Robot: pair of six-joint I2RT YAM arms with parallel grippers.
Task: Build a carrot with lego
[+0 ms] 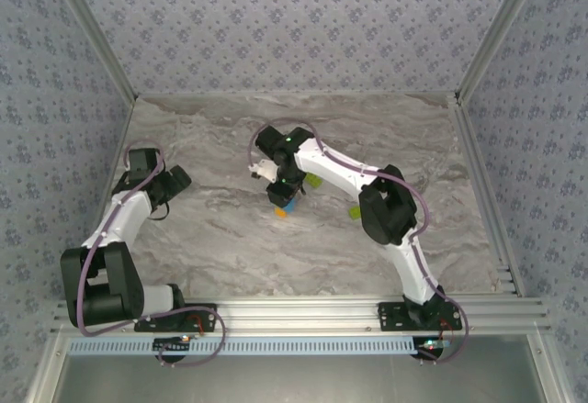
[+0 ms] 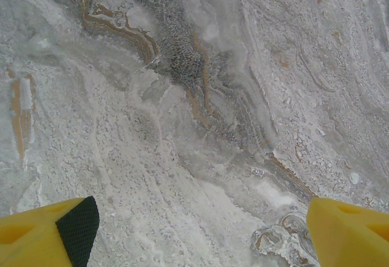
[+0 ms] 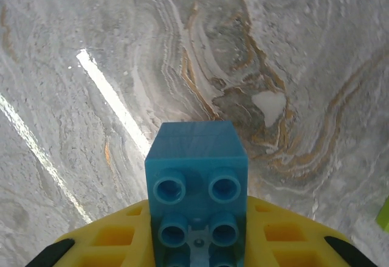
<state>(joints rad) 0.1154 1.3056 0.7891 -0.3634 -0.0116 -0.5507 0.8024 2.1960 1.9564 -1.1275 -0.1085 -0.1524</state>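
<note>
The blue lego brick will go down from my right gripper on the marble just nearside of the wrist's lime-green brick (image 1: 297, 203). The blue brick now hangs over the table's middle.
In the right wrist view my right gripper (image 3: 196, 233) is shut on a blue lego brick (image 3: 196, 157) with its studs facing the camera, above bare marble. From above, that gripper (image 1: 282, 189) hangs over the table's middle, the blue brick (image 1: 288, 205) at its tip. An orange brick (image 1: 277, 210) sits right against the blue one; whether they are joined I cannot tell. Two lime-green bricks lie near the right arm, one (image 1: 314, 181) beside the wrist, the other (image 1: 354, 211) closer to the elbow. My left gripper (image 2: 200, 230) stands open over bare table at the far left (image 1: 177, 180).
The marble table (image 1: 230, 247) is walled by patterned panels on three sides. A metal rail (image 1: 303, 311) runs along the near edge by the arm bases. A sliver of lime green (image 3: 384, 215) shows at the right edge of the right wrist view.
</note>
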